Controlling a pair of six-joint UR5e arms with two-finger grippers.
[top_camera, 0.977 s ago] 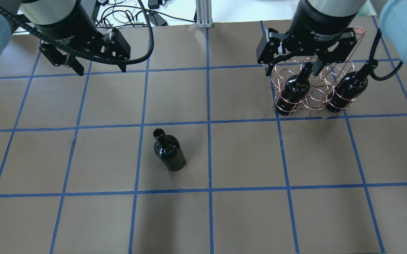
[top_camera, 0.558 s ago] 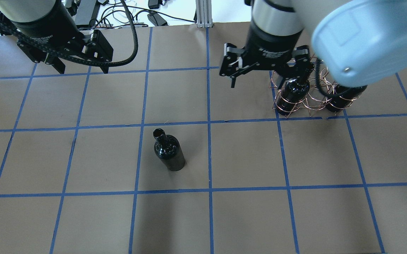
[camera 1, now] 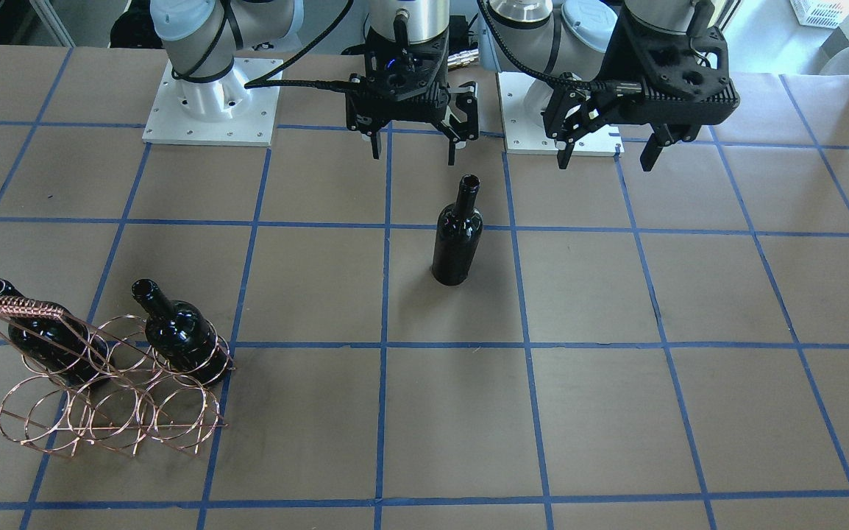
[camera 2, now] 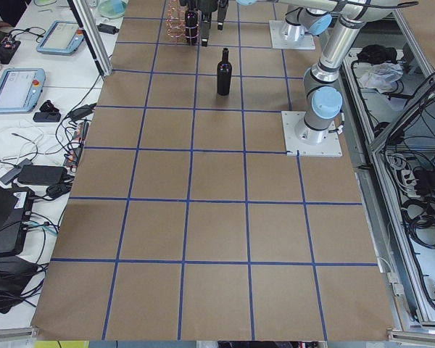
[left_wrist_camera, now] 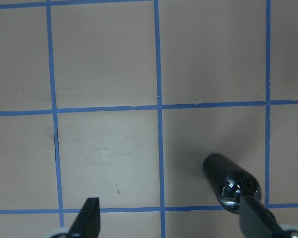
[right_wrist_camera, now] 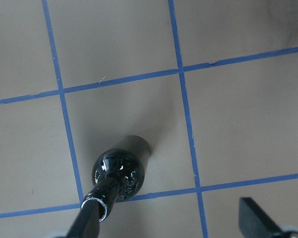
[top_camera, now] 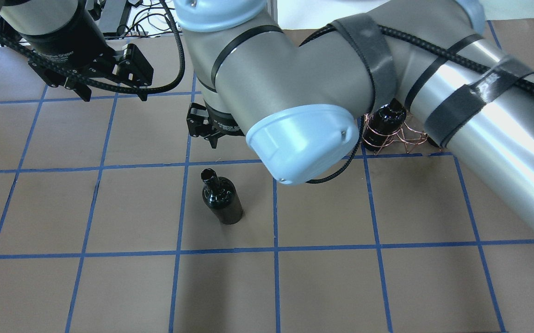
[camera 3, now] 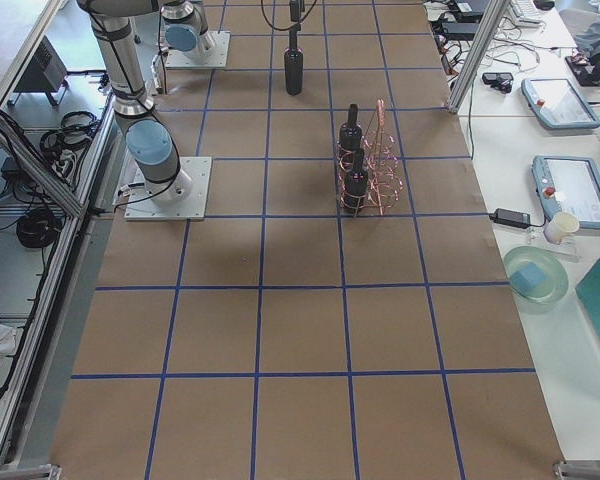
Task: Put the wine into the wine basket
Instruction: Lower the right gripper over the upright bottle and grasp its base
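My right gripper is going to the neck point(camera 1: 466, 197) point(right_wrist_camera: 107, 190) of the standing wine bottle next, to close there.
One wine bottle point(camera 1: 457, 235) stands upright near the table's middle, also in the overhead view point(top_camera: 222, 199). The copper wire wine basket point(camera 1: 101, 412) stands at the robot's right with two bottles point(camera 1: 182, 335) point(camera 1: 45, 335) lying in its rings. My right gripper point(camera 1: 413, 153) is open and empty, hovering just robot-side of the standing bottle's mouth. In the right wrist view the bottle point(right_wrist_camera: 120, 168) lies by one finger point(right_wrist_camera: 89, 223), not between the two. My left gripper point(camera 1: 605, 160) is open and empty, higher and further to the robot's left.
Brown paper with a blue tape grid covers the table. The right arm's elbow point(top_camera: 304, 138) stretches over the table and hides most of the basket point(top_camera: 401, 136) from overhead. The arm bases point(camera 1: 211, 110) stand at the robot side. Side desks hold tablets point(camera 3: 570, 185).
My right arm has swung from over the basket leftward to just behind the standing bottle, gripper still open. The left gripper has barely moved.
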